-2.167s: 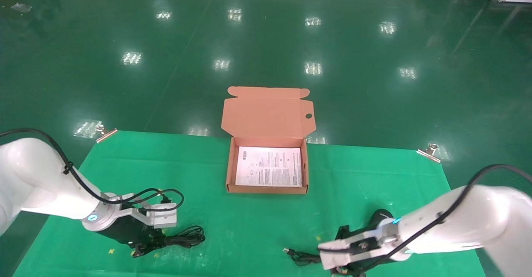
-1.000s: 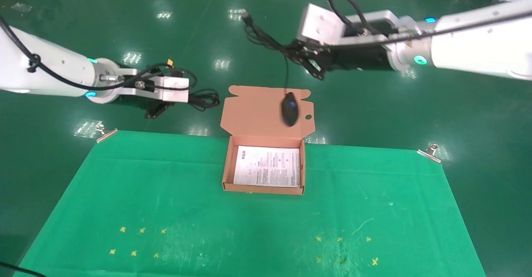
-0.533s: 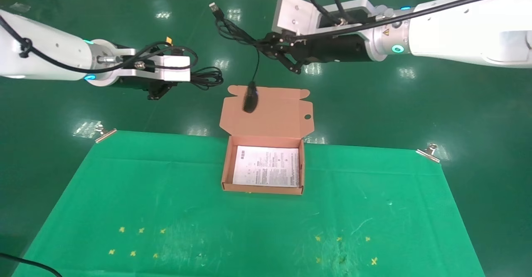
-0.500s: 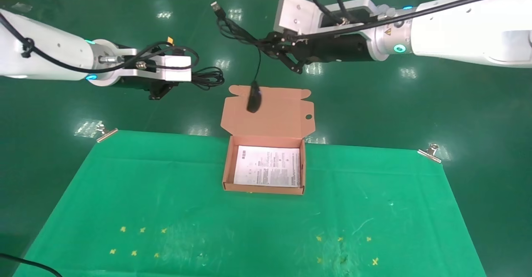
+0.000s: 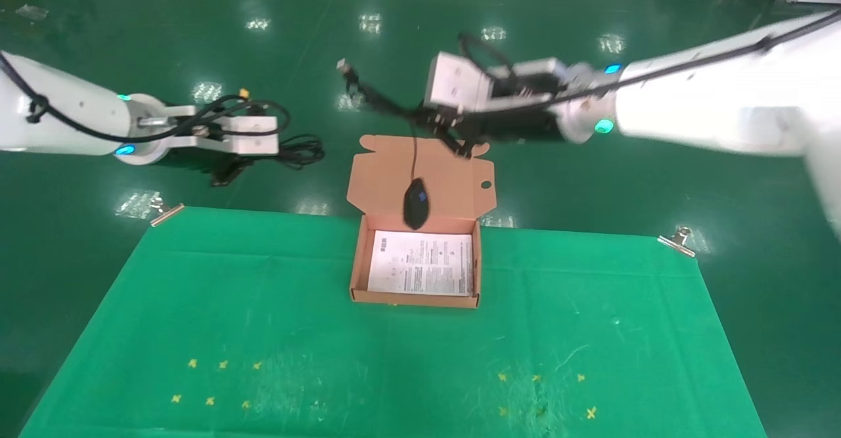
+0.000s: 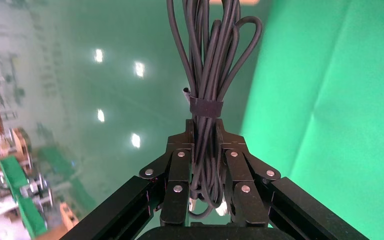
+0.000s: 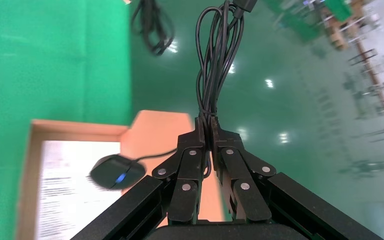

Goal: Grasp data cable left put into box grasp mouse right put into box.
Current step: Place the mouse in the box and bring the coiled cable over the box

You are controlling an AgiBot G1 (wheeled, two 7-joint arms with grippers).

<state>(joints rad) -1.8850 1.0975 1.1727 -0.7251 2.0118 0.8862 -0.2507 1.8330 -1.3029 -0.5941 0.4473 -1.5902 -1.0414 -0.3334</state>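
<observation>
Next, I let go of the mouse's coiled cord with my right gripper on the white sheet in the box [image 5: 445,257], toward my right arm.
The box [image 5: 359,261] sits open at the far middle of the green cloth, its lid [image 5: 453,182] standing up and a white sheet [image 5: 420,264] inside. My right gripper [image 5: 428,119] hovers above the lid, shut on the coiled cord [image 7: 215,65] of the mouse. The mouse [image 5: 416,205] hangs from that cord, dangling just over the box's back wall; it also shows as the mouse [image 7: 116,171] with its blue light. My left gripper [image 5: 259,159] is held off the table's far left, shut on the data cable [image 5: 299,152], a strapped bundle of loops [image 6: 207,65].
The green cloth [image 5: 328,359] covers the table, clipped at the far corners [image 5: 167,211] [image 5: 680,240]. Small yellow crosses [image 5: 217,382] mark it near the front. A shiny green floor [image 5: 591,182] lies beyond the far edge.
My right arm has risen and the hanging mouse has come up from the right side of the cloth to the box's back wall. My left arm has risen with the cable.
</observation>
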